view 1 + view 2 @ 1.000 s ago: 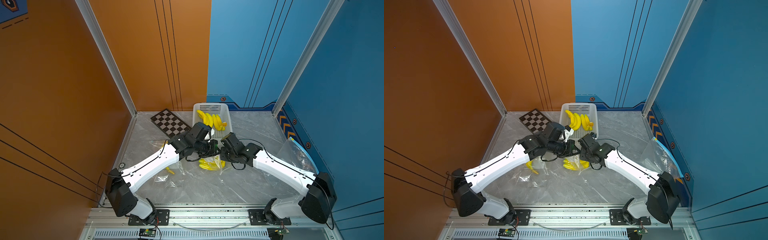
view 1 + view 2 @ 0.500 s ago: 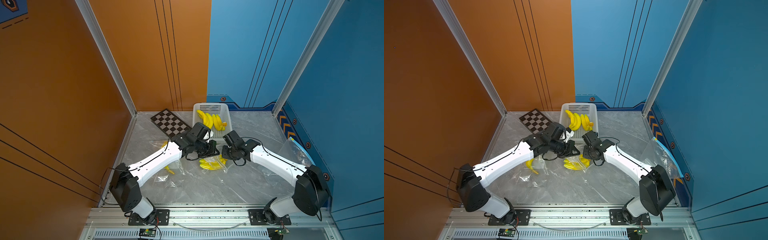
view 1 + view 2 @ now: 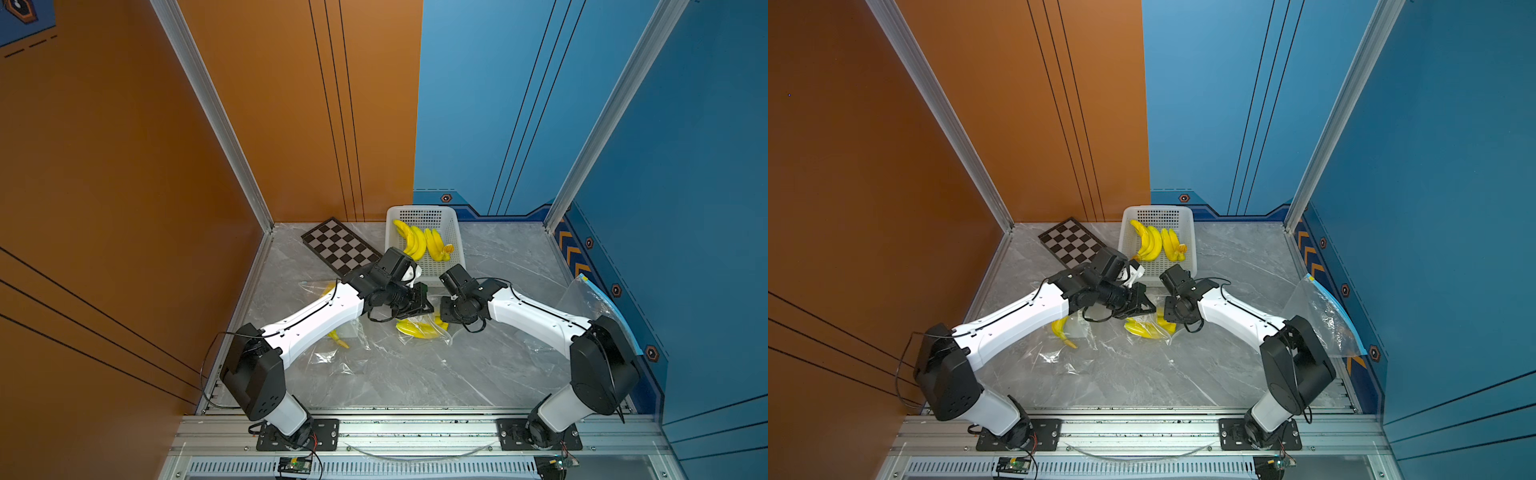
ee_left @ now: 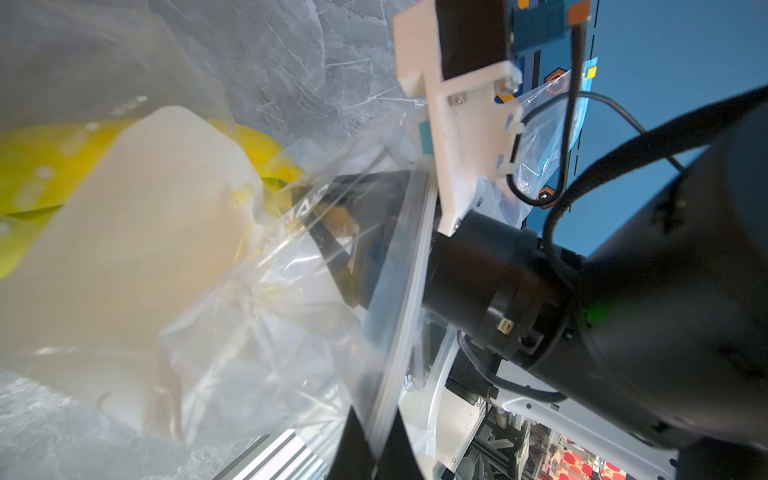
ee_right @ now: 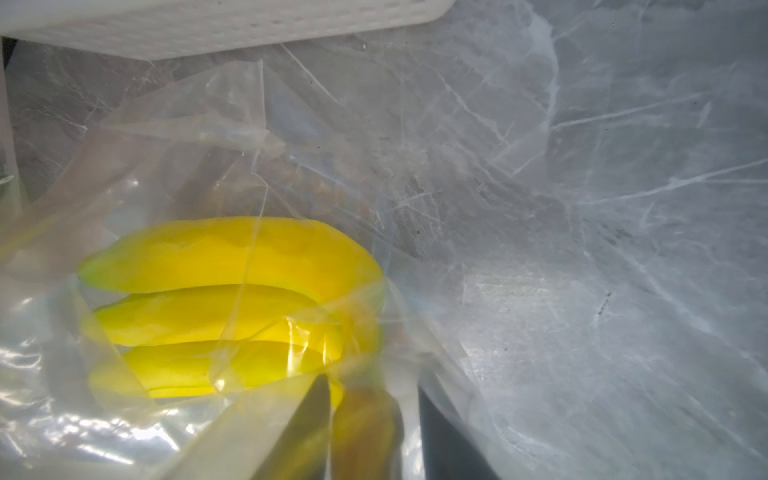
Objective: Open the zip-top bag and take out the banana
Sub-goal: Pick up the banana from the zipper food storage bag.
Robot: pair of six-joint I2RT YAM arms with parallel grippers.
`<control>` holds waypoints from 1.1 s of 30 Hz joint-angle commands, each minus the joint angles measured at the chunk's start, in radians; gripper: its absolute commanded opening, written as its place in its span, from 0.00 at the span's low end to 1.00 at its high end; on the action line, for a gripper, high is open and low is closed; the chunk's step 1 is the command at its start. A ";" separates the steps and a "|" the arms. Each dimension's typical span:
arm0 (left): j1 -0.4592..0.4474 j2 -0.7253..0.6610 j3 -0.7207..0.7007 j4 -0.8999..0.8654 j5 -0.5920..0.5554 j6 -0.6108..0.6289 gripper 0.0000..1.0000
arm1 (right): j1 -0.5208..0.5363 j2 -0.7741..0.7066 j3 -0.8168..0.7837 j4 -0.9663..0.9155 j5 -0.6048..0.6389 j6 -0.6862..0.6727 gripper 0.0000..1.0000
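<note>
My left gripper is holding the zip at the bag's opening. It should grip the film at the banana tips [image 3: 399, 327] while my right gripper pulls out the banana's stem.
A clear zip-top bag [image 3: 432, 337] lies at mid-table with a yellow banana [image 3: 417, 329] bunch inside, seen in both top views [image 3: 1144, 328]. My left gripper [image 4: 376, 451] is shut on the bag's zip strip [image 4: 409, 266] and holds that edge up; from above it sits at the bag's far-left side [image 3: 426, 308]. My right gripper [image 5: 372, 432] reaches into the bag's mouth from the right [image 3: 444, 311]. Its jaws stand close round the brownish stem [image 5: 365, 428] of the banana [image 5: 232, 307], with film bunched beside it.
A white basket [image 3: 455, 226] holding more bananas stands just behind both grippers, its wall close in the right wrist view [image 5: 208, 25]. A chessboard [image 3: 338, 247] lies back left. Another bag with a banana [image 3: 338, 338] lies under my left arm. An empty bag [image 3: 598, 299] leans at the right wall.
Both arms' elbows have swung inward while the grippers stayed at the bag. The right gripper has shifted slightly along the bag's mouth; the left keeps its hold.
</note>
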 commanded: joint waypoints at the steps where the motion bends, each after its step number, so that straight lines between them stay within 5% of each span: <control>1: 0.016 -0.001 -0.017 0.006 0.027 0.021 0.00 | 0.003 0.021 0.026 -0.011 0.001 -0.002 0.22; 10: 0.027 -0.016 -0.012 0.006 0.039 0.019 0.00 | 0.041 -0.050 0.183 -0.208 0.085 -0.055 0.15; 12: 0.038 -0.029 -0.002 0.006 0.049 0.018 0.28 | 0.034 -0.092 0.185 -0.238 0.088 -0.055 0.15; 13: 0.046 -0.038 0.001 0.006 0.052 0.016 0.57 | 0.027 -0.115 0.180 -0.249 0.089 -0.055 0.15; 14: 0.056 -0.049 0.002 0.006 0.057 0.017 0.99 | 0.017 -0.135 0.171 -0.254 0.084 -0.055 0.15; 25: 0.341 -0.291 -0.180 0.007 0.146 -0.008 0.98 | -0.102 -0.383 0.056 -0.214 -0.008 -0.101 0.14; 33: 0.279 -0.250 -0.249 0.228 0.254 -0.103 0.98 | -0.124 -0.405 0.064 -0.191 -0.101 -0.126 0.14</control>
